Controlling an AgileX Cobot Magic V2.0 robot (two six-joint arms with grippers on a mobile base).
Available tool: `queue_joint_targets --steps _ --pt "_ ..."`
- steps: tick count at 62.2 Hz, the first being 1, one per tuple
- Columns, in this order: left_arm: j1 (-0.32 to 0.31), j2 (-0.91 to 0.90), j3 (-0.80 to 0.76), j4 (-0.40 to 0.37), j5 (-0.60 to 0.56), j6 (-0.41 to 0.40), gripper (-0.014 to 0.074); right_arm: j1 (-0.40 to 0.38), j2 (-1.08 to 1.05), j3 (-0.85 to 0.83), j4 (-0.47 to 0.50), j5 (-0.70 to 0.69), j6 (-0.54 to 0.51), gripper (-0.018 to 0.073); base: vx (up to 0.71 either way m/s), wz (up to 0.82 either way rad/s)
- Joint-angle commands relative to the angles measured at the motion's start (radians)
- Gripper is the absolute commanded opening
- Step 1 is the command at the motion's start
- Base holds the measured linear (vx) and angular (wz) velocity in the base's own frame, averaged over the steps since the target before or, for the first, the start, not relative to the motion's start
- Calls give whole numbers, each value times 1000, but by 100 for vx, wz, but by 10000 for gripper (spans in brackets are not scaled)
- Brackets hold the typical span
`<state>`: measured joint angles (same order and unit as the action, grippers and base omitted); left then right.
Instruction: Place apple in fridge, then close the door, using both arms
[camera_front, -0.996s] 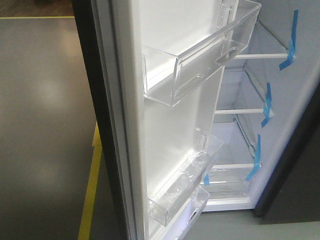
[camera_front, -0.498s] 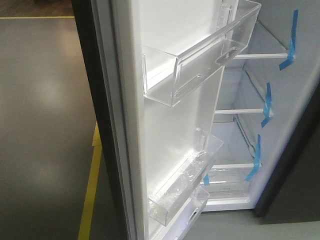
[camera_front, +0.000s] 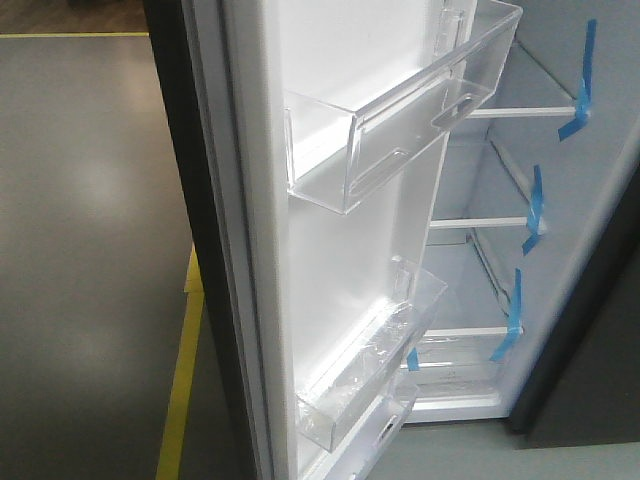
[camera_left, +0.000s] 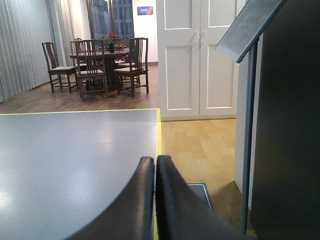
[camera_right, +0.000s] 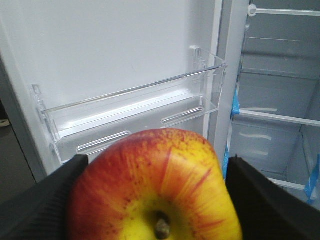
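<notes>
The red apple will go down in the upper clear bin on the open door (camera_front: 406, 77), where I will set it with my right gripper.
My right gripper (camera_right: 152, 200) is shut on the red apple (camera_right: 155, 185), whose yellow stem patch faces the camera. It holds the apple in front of the open door (camera_right: 100, 60), near a clear door bin (camera_right: 135, 107); the fridge (camera_right: 280, 100) with white shelves lies to the right. In the front view the door (camera_front: 260, 250) stands open with clear bins, and the fridge interior (camera_front: 500, 230) shows shelves marked with blue tape (camera_front: 535, 210). No arm shows in the front view. My left gripper (camera_left: 155, 162) is shut and empty, pointing across the grey floor, away from the fridge.
A yellow floor line (camera_front: 180, 390) runs beside the door's outer edge. In the left wrist view a dark panel (camera_left: 287, 125) and a stand with a slanted board (camera_left: 247, 30) rise at right; white cabinet doors (camera_left: 197, 55) and a dining table with chairs (camera_left: 100, 62) are far off.
</notes>
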<state>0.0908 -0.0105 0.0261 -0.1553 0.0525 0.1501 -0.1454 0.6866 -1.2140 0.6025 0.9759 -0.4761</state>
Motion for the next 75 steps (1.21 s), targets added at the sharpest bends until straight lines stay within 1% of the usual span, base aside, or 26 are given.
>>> queue_joint_targets --steps 1,28,43,47,50,52,55,62,67,71,75 --pt "-2 -16 21 -4 -68 -9 -6 -3 10 -25 34 -73 -9 -6 0 0" --pt "-2 -16 21 -4 -68 -9 -6 -3 10 -25 36 -77 -9 -6 0 0" --pt "-2 -16 21 -4 -68 -9 -6 -3 10 -25 35 -107 -9 -6 0 0" --pt "-2 -16 21 -4 -68 -9 -6 -3 15 -25 37 -120 -46 -6 0 0" --pt "-2 -16 21 -4 -68 -9 -6 -3 29 -30 63 -144 -91 -6 0 0" --pt "-2 -16 21 -4 -68 -9 -6 -3 46 -40 98 -156 -117 -6 0 0" --pt "-2 -16 21 -4 -68 -9 -6 -3 87 -67 169 -160 -162 -6 0 0" --pt "-2 -16 21 -4 -68 -9 -6 -3 216 -184 379 -115 -308 -6 0 0" --pt "-2 -16 21 -4 -68 -9 -6 -3 322 -287 492 -75 -415 -6 0 0" --pt "-2 -16 21 -4 -68 -9 -6 -3 422 -382 553 -26 -457 -6 0 0" --pt "-2 -16 21 -4 -68 -9 -6 -3 523 -472 599 33 -462 -6 0 0"
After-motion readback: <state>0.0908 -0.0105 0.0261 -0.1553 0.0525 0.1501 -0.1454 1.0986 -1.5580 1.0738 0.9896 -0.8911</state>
